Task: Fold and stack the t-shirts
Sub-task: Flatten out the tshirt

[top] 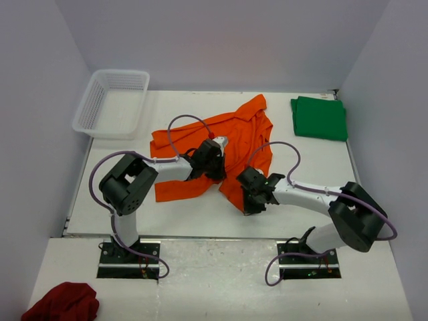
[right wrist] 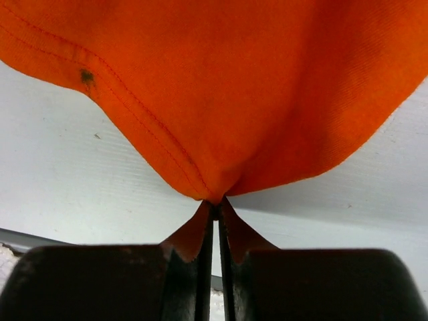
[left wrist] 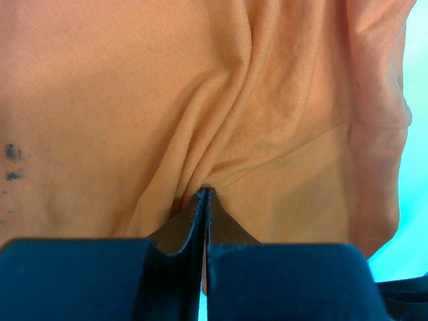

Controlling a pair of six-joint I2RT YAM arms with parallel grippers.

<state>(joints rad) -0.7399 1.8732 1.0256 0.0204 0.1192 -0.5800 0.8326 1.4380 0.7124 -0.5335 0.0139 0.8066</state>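
Observation:
My left gripper pinches a bunched fold near the orange t-shirt's middle; it should take the free near corner [top: 158, 198] before both grippers lift.
The orange t-shirt [top: 234, 137] lies crumpled in the middle of the table. My left gripper [top: 215, 160] is shut on a fold of the orange t-shirt [left wrist: 200, 100] near its middle; the cloth bunches at the fingertips in the left wrist view. My right gripper [top: 251, 194] is shut on the hemmed near edge of the orange t-shirt [right wrist: 267, 87], lifted a little off the table. The dark green t-shirt [top: 319, 118] lies folded at the far right, away from both grippers.
A white plastic basket [top: 110, 103] stands at the far left corner. A dark red cloth [top: 63, 302] lies off the table at the near left. The white table [top: 180, 214] ends just ahead of the arm bases.

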